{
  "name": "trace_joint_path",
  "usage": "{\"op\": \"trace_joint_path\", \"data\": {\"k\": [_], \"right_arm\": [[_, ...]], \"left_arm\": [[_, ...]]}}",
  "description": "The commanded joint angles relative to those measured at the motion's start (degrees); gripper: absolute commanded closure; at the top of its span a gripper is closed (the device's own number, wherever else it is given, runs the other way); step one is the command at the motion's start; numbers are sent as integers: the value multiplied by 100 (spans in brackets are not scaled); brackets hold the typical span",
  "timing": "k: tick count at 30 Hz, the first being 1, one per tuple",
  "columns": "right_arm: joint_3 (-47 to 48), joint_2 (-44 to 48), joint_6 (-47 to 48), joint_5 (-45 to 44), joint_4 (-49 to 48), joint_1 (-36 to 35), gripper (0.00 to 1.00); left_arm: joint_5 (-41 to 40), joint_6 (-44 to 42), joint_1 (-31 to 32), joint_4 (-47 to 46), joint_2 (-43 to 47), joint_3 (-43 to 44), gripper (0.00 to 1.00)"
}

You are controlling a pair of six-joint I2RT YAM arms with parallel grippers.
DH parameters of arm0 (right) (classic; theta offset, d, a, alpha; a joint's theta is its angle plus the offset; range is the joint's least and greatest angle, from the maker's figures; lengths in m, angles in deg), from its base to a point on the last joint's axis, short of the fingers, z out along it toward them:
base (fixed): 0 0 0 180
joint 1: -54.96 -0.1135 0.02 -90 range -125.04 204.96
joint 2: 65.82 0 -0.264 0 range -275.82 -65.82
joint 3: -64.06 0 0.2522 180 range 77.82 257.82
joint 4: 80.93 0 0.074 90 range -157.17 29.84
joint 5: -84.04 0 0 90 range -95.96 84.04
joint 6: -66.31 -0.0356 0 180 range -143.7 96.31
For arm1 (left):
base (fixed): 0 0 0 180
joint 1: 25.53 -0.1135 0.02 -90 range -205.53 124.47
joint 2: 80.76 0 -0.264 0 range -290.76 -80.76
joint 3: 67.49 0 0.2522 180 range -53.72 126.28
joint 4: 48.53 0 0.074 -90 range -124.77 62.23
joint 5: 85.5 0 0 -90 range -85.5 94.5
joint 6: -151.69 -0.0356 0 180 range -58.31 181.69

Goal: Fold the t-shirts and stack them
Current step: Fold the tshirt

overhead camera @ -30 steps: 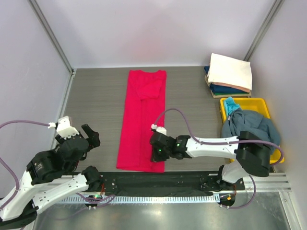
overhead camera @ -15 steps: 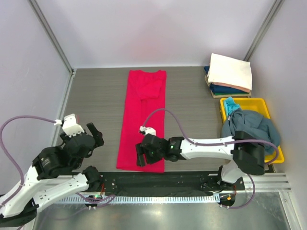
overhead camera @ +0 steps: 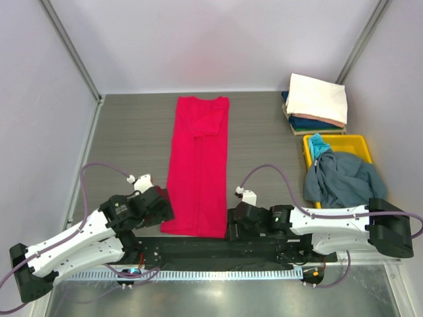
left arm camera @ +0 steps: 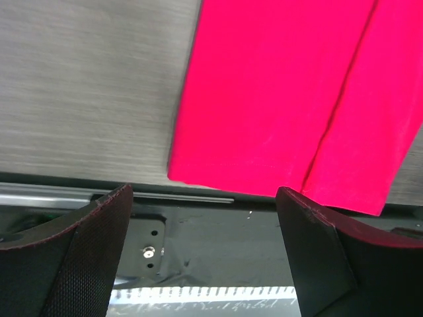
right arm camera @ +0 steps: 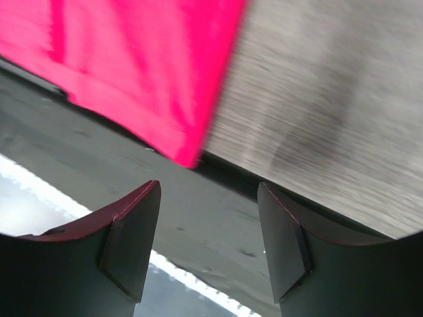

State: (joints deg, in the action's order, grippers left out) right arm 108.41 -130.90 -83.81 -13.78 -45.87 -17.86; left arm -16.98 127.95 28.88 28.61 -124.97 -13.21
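Note:
My left gripper is still too high above the t-shirt's hem, so I will lower it and pinch the hem's nearest corner [left arm camera: 174,172] before I fold.
A crimson-pink t-shirt [overhead camera: 198,165] lies flat in the middle of the table, folded lengthwise into a long strip with its hem toward the arms. My left gripper [overhead camera: 164,212] is open, low by the hem's left corner, with nothing between its fingers. In the left wrist view the hem [left arm camera: 277,132] lies just beyond the left gripper [left arm camera: 205,228]. My right gripper [overhead camera: 232,223] is open and empty beside the hem's right corner. In the right wrist view that corner [right arm camera: 178,142] sits beyond the right gripper [right arm camera: 208,231].
Folded t-shirts are stacked at the back right, a cream-white one [overhead camera: 318,98] on top of a navy one [overhead camera: 310,123]. A yellow tray [overhead camera: 344,140] to the right holds a crumpled blue-grey shirt [overhead camera: 342,179] and a teal one [overhead camera: 319,144]. The black base rail [overhead camera: 211,247] runs under both grippers.
The right gripper has opened, let go of the pink shirt and slid off it to its near right corner. The left arm has swung right to the near left corner.

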Motion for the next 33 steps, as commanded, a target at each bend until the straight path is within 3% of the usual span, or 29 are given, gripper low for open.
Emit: {"op": "trace_joint_path", "data": {"k": [1,13,18,25,33], "right_arm": [[-281,171,-536,-168,-608,-57,34],[-712,-312,-843,-221,-1602,-101,44],[-774,-497,-888,-133,-1831,-110,47],[-879,-620,-1011,-133,-1980,-128,60],[-985,-611,-1099,-203,-1981,-136,66]], "left_arm": [[477,763,-27,-543,708,-542,10],[820,1741,-80,-853,1678,-2082,27],[759,1847,-80,-827,1889,-2276,34],[619,1856,-80,-950,1925,-2487,44],[214,1829,-80,-898,2003,-2382,49]]}}
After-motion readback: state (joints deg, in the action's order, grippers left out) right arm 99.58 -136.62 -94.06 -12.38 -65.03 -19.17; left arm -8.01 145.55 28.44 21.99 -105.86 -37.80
